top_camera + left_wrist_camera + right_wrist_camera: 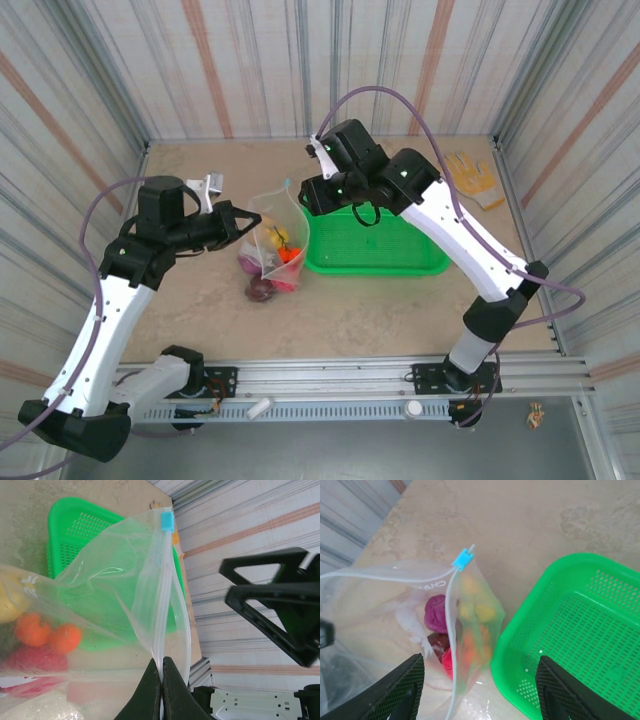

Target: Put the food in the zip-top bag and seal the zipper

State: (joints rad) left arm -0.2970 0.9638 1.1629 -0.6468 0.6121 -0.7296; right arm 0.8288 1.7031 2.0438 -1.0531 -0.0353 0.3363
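My left gripper pinches the zipper far from the blue slider, so my right gripper needs to hold the slider while my left gripper takes the tip (472, 548) beside it.
The clear zip-top bag (272, 232) hangs upright left of the basket, its lower part resting on the table. The food (283, 255) lies inside it: yellow, orange, pink-red (451, 660) and purple (436, 612) pieces, orange ones (50, 632). My left gripper (247, 213) is shut on the zipper (162, 595) at the bag's rim, jaws (162, 666) pinching the strip. The zipper's two strips (395, 571) spread apart from the blue slider (463, 558), (167, 520) at the far end. Above the bag, near the slider, hovers my right gripper (303, 197), (480, 659), open and holding nothing.
A green mesh basket (400, 262), (580, 630), (75, 525) sits right of the bag, nothing in it. A yellow glove (470, 178) lies at the back right corner. Striped walls enclose the table on three sides.
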